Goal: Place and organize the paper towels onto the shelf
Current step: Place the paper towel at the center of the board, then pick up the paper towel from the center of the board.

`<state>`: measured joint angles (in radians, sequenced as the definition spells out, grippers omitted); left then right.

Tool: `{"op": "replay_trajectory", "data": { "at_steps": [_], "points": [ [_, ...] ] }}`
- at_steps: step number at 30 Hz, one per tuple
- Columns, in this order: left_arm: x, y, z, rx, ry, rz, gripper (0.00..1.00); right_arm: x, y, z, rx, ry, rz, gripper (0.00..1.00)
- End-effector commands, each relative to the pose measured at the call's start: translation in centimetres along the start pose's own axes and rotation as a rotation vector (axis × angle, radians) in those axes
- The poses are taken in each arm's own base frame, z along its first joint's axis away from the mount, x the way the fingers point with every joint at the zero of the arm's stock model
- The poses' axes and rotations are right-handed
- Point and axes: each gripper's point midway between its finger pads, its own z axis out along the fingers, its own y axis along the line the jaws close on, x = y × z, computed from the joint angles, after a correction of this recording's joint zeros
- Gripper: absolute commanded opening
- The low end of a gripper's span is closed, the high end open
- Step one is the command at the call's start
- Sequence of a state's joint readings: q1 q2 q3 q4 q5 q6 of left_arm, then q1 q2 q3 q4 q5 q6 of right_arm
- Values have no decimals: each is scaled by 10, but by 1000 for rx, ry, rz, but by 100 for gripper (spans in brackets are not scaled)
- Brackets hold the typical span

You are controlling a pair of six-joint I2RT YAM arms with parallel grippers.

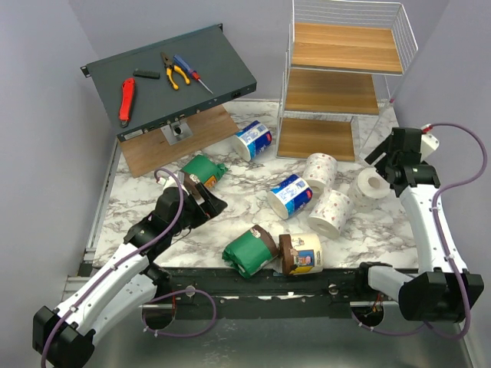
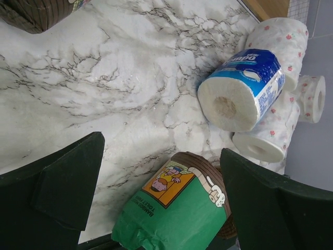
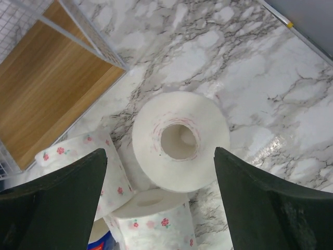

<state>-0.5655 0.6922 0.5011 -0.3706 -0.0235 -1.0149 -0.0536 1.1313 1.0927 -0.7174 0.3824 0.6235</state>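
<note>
The standing white roll is wider than the gap between my right gripper's fingers, so I need to pinch the roll's side (image 3: 208, 141) with one finger inside its hole.
The white wire shelf (image 1: 345, 77) with wooden boards stands at the back right, its tiers bare. Paper towel rolls lie on the marble table: two blue-and-white (image 1: 291, 195) (image 1: 253, 140), two green (image 1: 249, 251) (image 1: 203, 170), a cream-and-brown one (image 1: 301, 254), and three white speckled ones (image 1: 330, 212). My left gripper (image 1: 207, 201) is open and empty. In its wrist view the near green roll (image 2: 177, 208) lies between the fingers, untouched. My right gripper (image 1: 387, 165) is open above a white roll (image 3: 179, 140) standing on end, with the fingers either side of it and apart from it.
A dark grey slanted panel (image 1: 173, 77) at the back left carries a red-handled tool (image 1: 126, 100), orange pliers (image 1: 175, 73) and a screwdriver. A wooden board (image 1: 184, 142) lies under it. A black rail (image 1: 268, 280) runs along the front edge. Grey walls close both sides.
</note>
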Motion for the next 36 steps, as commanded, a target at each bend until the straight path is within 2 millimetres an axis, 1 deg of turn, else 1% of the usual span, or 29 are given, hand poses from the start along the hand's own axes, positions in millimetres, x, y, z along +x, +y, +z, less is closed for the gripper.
{"op": "replay_trajectory", "data": {
  "at_steps": [1,5,9,12,15,28,36],
  "points": [
    [-4,-5,-4,-10,-5,-9,98,12,-29,11,111,31,99,87],
    [-4,-5,-5,-31,13,-17,98,16,-43,16,150,36,140,88],
    [0,-4,-3,-46,35,-22,98,33,-51,26,155,82,175,88],
    [3,-3,-2,-49,53,-25,98,45,-51,33,135,115,202,86],
    [5,-2,-2,-50,58,-26,98,52,-52,38,132,125,210,85],
    [7,2,0,-60,59,-35,97,65,-62,52,159,130,215,81],
    [8,2,2,-68,66,-35,96,64,-60,57,153,119,239,75]
  ]
}}
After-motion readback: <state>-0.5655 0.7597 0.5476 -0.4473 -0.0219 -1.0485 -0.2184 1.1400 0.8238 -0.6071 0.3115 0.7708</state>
